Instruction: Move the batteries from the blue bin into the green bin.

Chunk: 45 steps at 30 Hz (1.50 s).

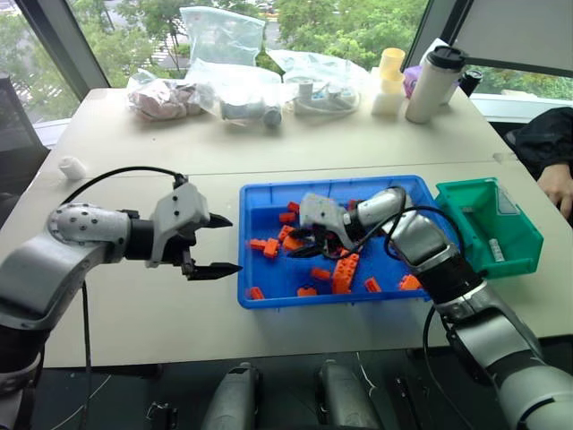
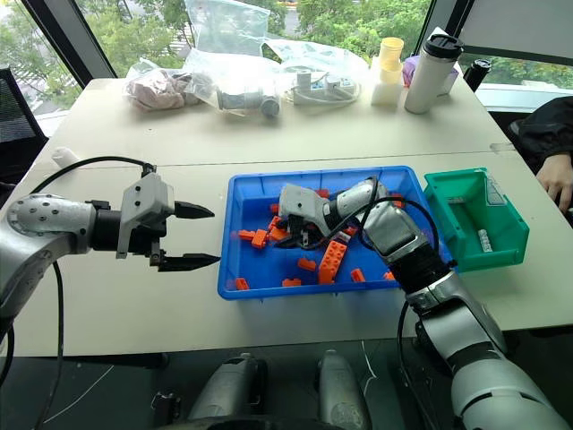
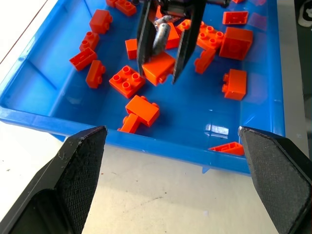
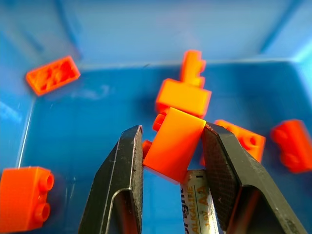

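Observation:
An orange brick is stuck beside the battery in the fingers of my right gripper, so next I open them, let go of the brick and grip the battery alone (image 4: 199, 202).
The blue bin (image 1: 331, 183) sits mid-table and holds several orange bricks (image 1: 346, 272). My right gripper (image 4: 173, 127) reaches down into it. An orange brick (image 4: 175, 141) is wedged between its fingers. A battery (image 4: 197, 204) lies beside that brick, against one pad, and also shows between the same fingers in the left wrist view (image 3: 161, 35). The green bin (image 1: 466, 189) stands just right of the blue bin, with two batteries (image 1: 497, 249) inside. My left gripper (image 1: 235, 243) hovers open and holds nothing, just left of the blue bin.
Clear plastic bags (image 1: 224, 54), a white tumbler (image 1: 434, 82) and a yellow-capped bottle (image 1: 389, 81) line the table's far side. A person's hand (image 1: 557, 186) rests at the right edge, near the green bin. A small white object (image 1: 72, 167) lies far left.

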Each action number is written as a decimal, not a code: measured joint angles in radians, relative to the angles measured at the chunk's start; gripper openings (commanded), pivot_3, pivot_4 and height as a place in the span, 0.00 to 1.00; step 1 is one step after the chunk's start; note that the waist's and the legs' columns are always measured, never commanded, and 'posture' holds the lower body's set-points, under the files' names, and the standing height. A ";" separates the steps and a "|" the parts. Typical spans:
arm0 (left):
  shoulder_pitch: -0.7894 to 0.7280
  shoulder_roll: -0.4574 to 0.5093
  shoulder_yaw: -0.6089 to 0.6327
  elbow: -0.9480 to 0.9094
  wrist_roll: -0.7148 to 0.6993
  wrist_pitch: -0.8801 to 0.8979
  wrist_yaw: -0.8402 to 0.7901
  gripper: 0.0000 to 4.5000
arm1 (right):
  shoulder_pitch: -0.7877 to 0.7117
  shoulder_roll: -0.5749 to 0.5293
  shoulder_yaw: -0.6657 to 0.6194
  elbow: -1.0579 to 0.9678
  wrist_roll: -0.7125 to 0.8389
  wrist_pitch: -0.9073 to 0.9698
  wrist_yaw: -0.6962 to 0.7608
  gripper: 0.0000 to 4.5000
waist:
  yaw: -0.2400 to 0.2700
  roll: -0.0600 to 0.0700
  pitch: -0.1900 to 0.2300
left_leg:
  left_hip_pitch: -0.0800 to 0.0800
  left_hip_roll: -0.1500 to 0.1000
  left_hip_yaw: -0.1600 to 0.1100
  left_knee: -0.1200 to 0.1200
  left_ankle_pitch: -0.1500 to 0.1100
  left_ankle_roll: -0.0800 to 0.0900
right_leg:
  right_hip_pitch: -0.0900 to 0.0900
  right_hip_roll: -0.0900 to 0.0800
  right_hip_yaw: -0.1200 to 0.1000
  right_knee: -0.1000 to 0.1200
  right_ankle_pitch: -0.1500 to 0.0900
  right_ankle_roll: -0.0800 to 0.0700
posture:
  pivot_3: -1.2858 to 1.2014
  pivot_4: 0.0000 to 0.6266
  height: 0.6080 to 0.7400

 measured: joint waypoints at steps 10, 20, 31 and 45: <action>-0.033 -0.031 -0.029 0.021 0.026 -0.005 -0.001 1.00 | 0.093 0.004 -0.010 -0.122 0.042 0.104 -0.010 0.26 | -0.001 0.000 0.000 | 0.000 0.000 0.000 0.000 0.000 0.000 | 0.000 0.000 0.000 0.000 0.000 0.000 | 0.52 0.24 1.00; -0.037 -0.036 -0.034 0.026 0.037 -0.012 -0.002 1.00 | 0.109 0.004 0.061 -0.103 0.007 0.068 -0.007 0.37 | -0.001 0.000 0.000 | 0.000 0.000 0.000 0.000 0.000 0.000 | 0.000 0.000 0.000 0.000 0.000 0.000 | 0.52 0.24 1.00; -0.037 -0.042 -0.036 0.024 0.040 -0.012 0.001 1.00 | 0.079 -0.013 0.017 -0.083 0.008 0.030 -0.011 0.98 | 0.002 0.000 0.000 | 0.000 0.000 0.000 0.000 0.000 0.000 | 0.000 0.000 0.000 0.000 0.000 0.000 | 0.52 0.24 1.00; -0.048 -0.064 -0.043 0.040 0.054 -0.014 -0.002 1.00 | 0.071 -0.098 0.040 -0.010 -0.085 -0.133 0.032 0.98 | -0.003 0.000 0.000 | 0.000 0.000 0.000 0.000 0.000 0.000 | 0.000 0.001 0.000 0.000 0.000 0.000 | 0.52 0.24 1.00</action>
